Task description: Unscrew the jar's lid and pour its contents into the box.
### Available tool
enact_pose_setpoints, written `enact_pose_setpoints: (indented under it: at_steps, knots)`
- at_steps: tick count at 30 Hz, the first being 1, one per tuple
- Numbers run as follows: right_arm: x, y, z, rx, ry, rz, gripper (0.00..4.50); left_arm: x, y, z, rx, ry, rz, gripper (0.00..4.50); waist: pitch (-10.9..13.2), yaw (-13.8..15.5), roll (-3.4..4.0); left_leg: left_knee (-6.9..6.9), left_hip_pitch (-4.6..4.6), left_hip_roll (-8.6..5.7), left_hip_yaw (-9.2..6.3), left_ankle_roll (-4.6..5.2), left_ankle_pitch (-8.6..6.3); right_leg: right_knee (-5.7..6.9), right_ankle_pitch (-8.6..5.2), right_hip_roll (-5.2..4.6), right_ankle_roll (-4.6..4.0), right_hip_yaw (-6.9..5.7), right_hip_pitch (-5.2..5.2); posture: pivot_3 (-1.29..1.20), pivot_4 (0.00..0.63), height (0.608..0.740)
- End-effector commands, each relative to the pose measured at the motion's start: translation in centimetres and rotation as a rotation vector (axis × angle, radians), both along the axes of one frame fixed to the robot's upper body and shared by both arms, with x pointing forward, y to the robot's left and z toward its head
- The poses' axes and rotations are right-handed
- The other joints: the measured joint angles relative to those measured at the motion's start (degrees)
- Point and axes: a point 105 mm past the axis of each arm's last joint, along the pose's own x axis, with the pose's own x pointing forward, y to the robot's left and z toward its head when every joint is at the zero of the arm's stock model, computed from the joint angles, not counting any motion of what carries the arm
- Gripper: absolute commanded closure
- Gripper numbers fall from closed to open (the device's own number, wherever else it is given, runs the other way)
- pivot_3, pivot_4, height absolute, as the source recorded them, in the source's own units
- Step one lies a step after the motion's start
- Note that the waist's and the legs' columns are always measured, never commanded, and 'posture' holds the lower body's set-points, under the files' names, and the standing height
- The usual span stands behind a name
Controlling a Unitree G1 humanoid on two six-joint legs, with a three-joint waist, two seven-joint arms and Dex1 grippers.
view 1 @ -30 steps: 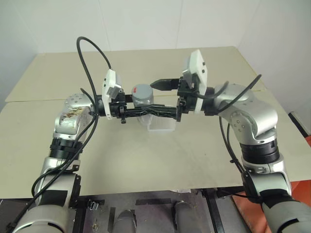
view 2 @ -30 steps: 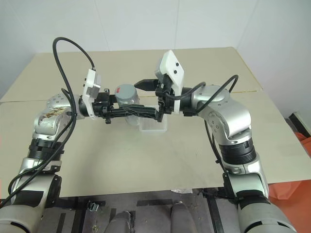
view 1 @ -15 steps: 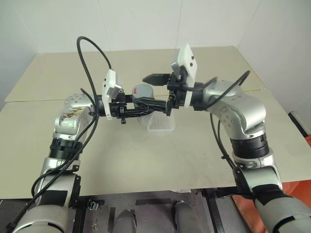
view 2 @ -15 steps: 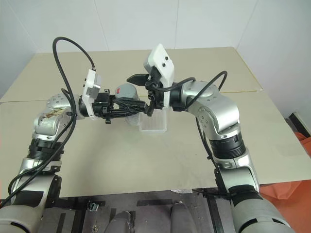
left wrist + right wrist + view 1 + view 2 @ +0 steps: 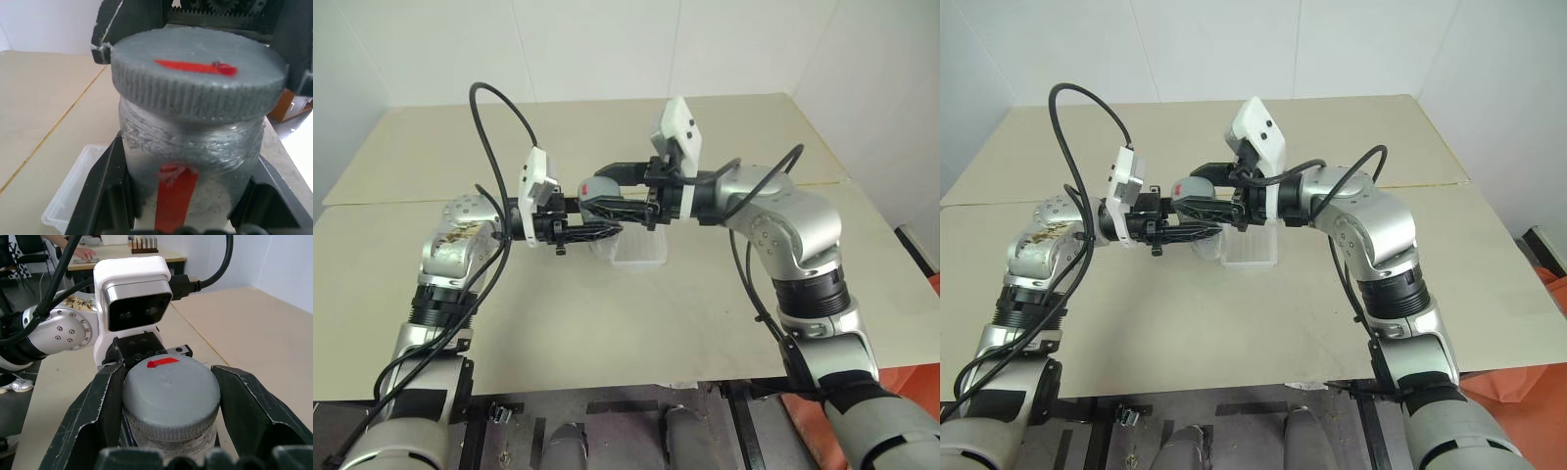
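Next, my right gripper sets the grey lid down on the bare table (image 5: 723, 261) next to the clear box, away from the jar.
I hold the jar (image 5: 190, 161) upright above the table, my left gripper (image 5: 602, 215) shut on its silvery body, which bears a red stripe. The grey lid (image 5: 168, 391) with a red mark sits on top of the jar. My right gripper (image 5: 604, 189) reaches in from the right and is shut on the lid, one finger on each side of its ribbed rim. The clear box (image 5: 638, 250) lies on the table just below and a little right of the jar. The contents are hidden inside the jar.
The beige table (image 5: 705, 323) spreads wide on all sides of the box, with a seam running across it. Its front edge is close to me. Far off in the right wrist view, a person's hand (image 5: 83, 254) rests on another table.
My right gripper, open a second ago, has moved left over the jar's top and shut on the lid. The left arm and the jar have dipped slightly.
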Motion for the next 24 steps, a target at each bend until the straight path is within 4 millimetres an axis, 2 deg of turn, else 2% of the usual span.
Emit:
enact_pose_setpoints:
  at_steps: [1, 3, 7, 9, 12, 14, 17, 19, 21, 24]
  knots:
    - [-0.4, -0.2, 2.4, 0.05, -0.034, 0.011, 1.74, -0.4, 0.1, 1.1, -0.002, -0.048, -0.006, 2.57, 0.0, -0.03, 0.0, 0.0, 0.0, 0.0, 0.0, 0.0, 0.0, 0.0, 0.0, 0.0, 0.0, 0.0, 0.0, 0.0, 0.15, 0.74]
    - [0.1, -1.4, 5.1, 0.142, -0.012, -0.012, 1.74, -0.4, 0.3, 0.5, 0.007, -0.028, -0.003, 2.57, 0.01, -0.08, 0.01, 0.0, 0.01, 0.0, 0.0, 0.0, 0.0, 0.0, 0.0, 0.0, 0.0, 0.0, 0.0, 0.0, 0.15, 0.74]
    - [0.4, -3.1, 7.7, 0.23, 0.039, -0.031, 1.74, -0.4, 0.6, -0.2, 0.029, -0.018, 0.006, 2.57, 0.03, 0.06, 0.05, -0.03, 0.0, 0.0, 0.0, 0.0, 0.0, 0.01, 0.0, 0.0, 0.0, 0.0, -0.01, 0.0, 0.15, 0.74]
    - [0.4, -4.0, 8.1, 0.239, 0.029, -0.057, 1.74, -0.2, 0.7, -0.3, 0.028, -0.017, 0.015, 2.57, 0.03, 0.13, 0.05, -0.06, -0.02, 0.01, -0.01, 0.01, 0.0, -0.03, 0.0, 0.0, 0.0, -0.02, 0.0, 0.0, 0.15, 0.74]
    - [0.9, -5.2, 7.3, 0.214, -0.018, -0.138, 1.74, 0.1, 0.7, -0.1, 0.012, -0.018, 0.031, 2.57, 0.03, 0.19, 0.05, -0.05, -0.02, 0.0, -0.01, 0.01, -0.01, -0.02, 0.0, 0.0, 0.0, -0.01, 0.01, 0.0, 0.15, 0.74]
    - [2.2, -7.4, 5.2, 0.19, -0.045, -0.282, 1.74, 0.5, 0.8, 0.3, -0.007, -0.026, 0.061, 2.57, 0.03, 0.21, 0.05, -0.04, -0.02, 0.0, 0.0, 0.01, -0.01, -0.01, 0.0, 0.0, 0.0, 0.0, 0.0, 0.0, 0.15, 0.74]
    - [3.6, -11.0, 0.6, 0.126, -0.044, -0.491, 1.74, 1.1, 1.1, 0.7, -0.037, -0.035, 0.115, 2.57, 0.02, 0.64, 0.02, -0.01, -0.04, -0.01, -0.01, 0.02, -0.01, -0.03, 0.0, -0.01, 0.01, -0.03, 0.03, 0.0, 0.15, 0.74]
    - [4.6, -13.6, -3.7, 0.054, -0.007, -0.647, 1.74, 1.7, 1.3, 0.9, -0.049, -0.043, 0.155, 2.57, 0.02, 0.67, 0.03, -0.01, -0.08, -0.03, 0.01, 0.02, -0.01, -0.05, 0.0, -0.03, 0.01, 0.0, -0.01, 0.0, 0.15, 0.74]
    - [4.9, -15.4, -7.2, 0.006, 0.045, -0.749, 1.74, 2.1, 1.3, 1.0, -0.057, -0.051, 0.187, 2.57, 0.02, 0.61, 0.03, -0.02, -0.07, -0.04, 0.01, 0.03, -0.01, -0.05, 0.0, -0.03, 0.01, -0.01, -0.04, 0.0, 0.15, 0.74]
    - [5.1, -16.5, -11.4, -0.057, 0.103, -0.84, 1.74, 2.6, 1.2, 1.2, -0.065, -0.059, 0.216, 2.57, 0.02, 0.08, 0.03, -0.01, -0.02, -0.05, 0.03, 0.02, -0.01, -0.1, 0.0, -0.04, 0.0, 0.03, -0.02, 0.0, 0.15, 0.74]
